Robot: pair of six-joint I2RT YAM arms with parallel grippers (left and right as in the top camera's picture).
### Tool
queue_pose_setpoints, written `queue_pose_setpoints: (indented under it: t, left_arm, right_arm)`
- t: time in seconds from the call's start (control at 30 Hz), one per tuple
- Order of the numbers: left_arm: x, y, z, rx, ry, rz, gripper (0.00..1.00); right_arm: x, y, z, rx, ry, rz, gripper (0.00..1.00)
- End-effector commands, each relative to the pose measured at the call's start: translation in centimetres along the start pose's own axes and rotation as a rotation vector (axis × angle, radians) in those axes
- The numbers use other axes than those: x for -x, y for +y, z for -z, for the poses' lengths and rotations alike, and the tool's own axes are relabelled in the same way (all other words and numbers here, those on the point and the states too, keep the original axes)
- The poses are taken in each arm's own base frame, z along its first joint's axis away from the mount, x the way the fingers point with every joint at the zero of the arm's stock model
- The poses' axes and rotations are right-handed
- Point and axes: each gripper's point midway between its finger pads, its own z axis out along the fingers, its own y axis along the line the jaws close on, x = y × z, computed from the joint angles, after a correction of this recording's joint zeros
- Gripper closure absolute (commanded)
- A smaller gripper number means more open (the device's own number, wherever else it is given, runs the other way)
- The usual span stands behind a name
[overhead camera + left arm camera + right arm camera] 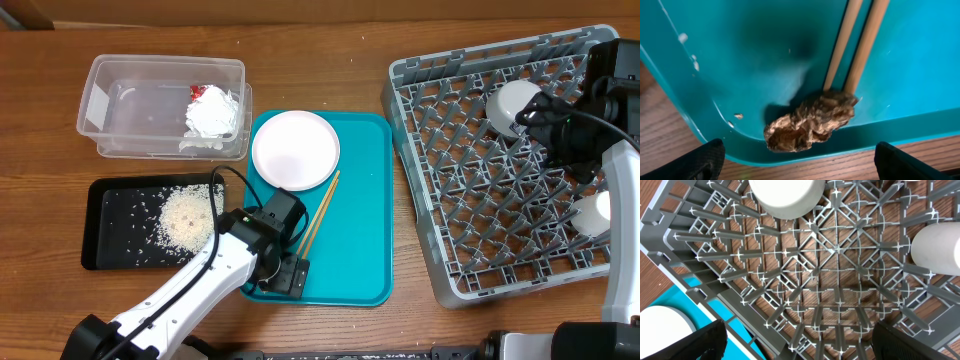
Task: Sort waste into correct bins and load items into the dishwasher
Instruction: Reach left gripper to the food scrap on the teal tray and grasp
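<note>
My left gripper needs to turn and pinch the lump's middle point(810, 122), clear of the chopsticks, before lifting, because the brown food scrap lies against the ends of the chopsticks.
A crumpled brown lump of food scrap lies in the near left corner of the teal tray point(360, 250), touching the ends of two wooden chopsticks point(860, 45). My left gripper point(800, 162) is open and empty, its fingers either side of the lump just over the tray's rim. In the overhead view the left gripper point(285, 272) hides the lump. A white plate point(295, 148) sits on the tray beside the chopsticks point(320, 210). My right gripper point(800, 340) is open and empty above the grey dishwasher rack point(480, 200), which holds two white cups point(512, 105) point(592, 212).
A clear plastic bin point(130, 105) at the back left holds white crumpled tissue point(213, 115) and a red scrap. A black tray point(115, 225) with a heap of rice point(187, 215) lies left of the teal tray. Rice grains dot the teal tray's corner.
</note>
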Motion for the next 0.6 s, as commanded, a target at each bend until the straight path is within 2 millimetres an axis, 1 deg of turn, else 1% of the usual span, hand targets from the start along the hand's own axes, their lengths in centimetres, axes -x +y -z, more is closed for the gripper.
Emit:
queue_pose_setpoints:
  t: [0.0, 0.1, 0.2, 0.23, 0.33, 0.4, 0.43, 0.47, 0.5, 0.57]
  left_arm:
    - [-0.2, -0.3, -0.2, -0.013, 0.008, -0.009, 0.04]
    - [-0.4, -1.0, -0.4, -0.049, 0.026, -0.01, 0.03]
    - [-1.0, -1.9, -0.7, -0.104, 0.068, -0.007, 0.06]
    - [-1.1, -2.3, -0.9, -0.121, 0.088, -0.004, 0.07]
    - [-1.6, -2.5, -1.6, -0.128, 0.137, 0.016, 0.06]
    - [-2.3, -2.8, -2.6, -0.139, 0.207, 0.033, 0.08]
    - [-2.5, -2.8, -2.9, -0.136, 0.224, 0.039, 0.1]
    - [-2.6, -2.7, -3.1, -0.128, 0.24, 0.046, 0.14]
    - [-2.8, -2.6, -3.4, -0.122, 0.255, 0.048, 0.22]
    - [-2.8, -2.3, -3.7, -0.103, 0.263, 0.056, 0.26]
  right_arm:
    - [0.2, 0.2, 0.1, 0.009, -0.006, 0.005, 0.05]
    - [0.1, 0.1, 0.1, 0.008, -0.005, 0.005, 0.05]
    - [0.1, 0.1, 0.1, 0.008, -0.004, 0.005, 0.05]
    - [0.1, 0.1, 0.1, 0.008, -0.004, 0.005, 0.05]
    - [0.2, 0.1, 0.1, 0.009, -0.005, 0.005, 0.05]
    - [0.1, 0.1, 0.1, 0.008, -0.004, 0.005, 0.05]
    - [0.1, 0.1, 0.1, 0.008, -0.004, 0.005, 0.05]
    - [0.1, 0.1, 0.1, 0.008, -0.004, 0.005, 0.05]
    - [0.1, 0.1, 0.1, 0.008, -0.004, 0.005, 0.05]
    - [0.1, 0.1, 0.1, 0.008, -0.004, 0.005, 0.05]
